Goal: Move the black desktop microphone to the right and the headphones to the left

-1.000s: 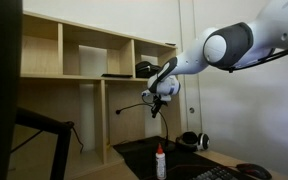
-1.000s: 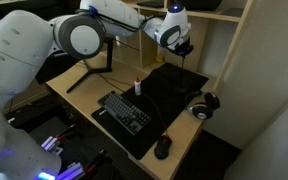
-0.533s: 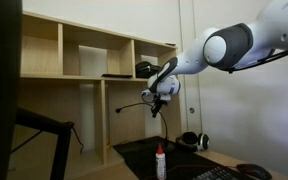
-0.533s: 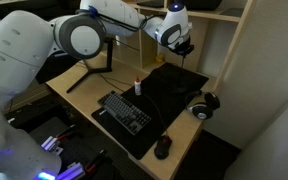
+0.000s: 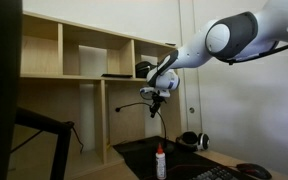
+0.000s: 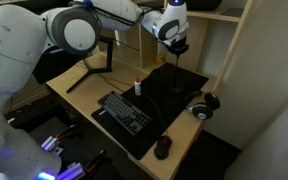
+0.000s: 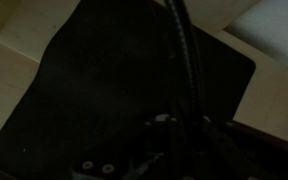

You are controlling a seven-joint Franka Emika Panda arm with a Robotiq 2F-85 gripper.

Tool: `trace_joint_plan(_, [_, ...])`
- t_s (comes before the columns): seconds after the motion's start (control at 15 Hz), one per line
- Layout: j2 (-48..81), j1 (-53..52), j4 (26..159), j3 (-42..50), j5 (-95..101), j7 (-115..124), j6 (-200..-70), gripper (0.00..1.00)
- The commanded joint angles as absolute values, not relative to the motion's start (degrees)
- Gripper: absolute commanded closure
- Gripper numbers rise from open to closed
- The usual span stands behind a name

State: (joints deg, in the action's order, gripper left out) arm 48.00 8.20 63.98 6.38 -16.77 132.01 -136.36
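Observation:
Next, I let the black desktop microphone go from my gripper on the black mat (image 5: 168, 148), in the spot between the white bottle and the headphones. The microphone now hangs above the desk.
The black desktop microphone (image 5: 165, 124) hangs above the black mat. Its thin gooseneck curves away to a small head (image 5: 121, 110). My gripper (image 5: 161, 96) is shut on the stem, high in front of the shelves; it also shows in an exterior view (image 6: 176, 44). In the wrist view the stem (image 7: 180, 50) runs down between the dark jaws over the black mat (image 7: 94, 90). The black headphones (image 5: 192, 141) lie on the desk near its edge, well apart from the gripper, and also show in an exterior view (image 6: 204, 103).
A white bottle with a red cap (image 6: 138, 88) stands on the black mat (image 6: 174, 92). A keyboard (image 6: 124, 112) and a mouse (image 6: 163, 148) lie toward the front. Wooden shelves (image 5: 84, 60) stand behind, and a black stand (image 6: 92, 70) is at the side.
My gripper has risen a little. The headphones and bottle have not moved.

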Motion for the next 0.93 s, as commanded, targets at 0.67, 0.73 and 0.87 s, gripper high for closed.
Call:
trace_joint_plan(0.67, [35.70, 10.02, 78.52, 6.05, -19.84, 132.15, -132.95, 0.99])
trace_joint_plan(0.73, [35.65, 9.85, 78.84, 6.35, -19.68, 132.71, -133.01, 0.99])
trace_joint_plan(0.87, [36.86, 9.20, 78.51, 7.53, -18.66, 134.63, -134.69, 0.99])
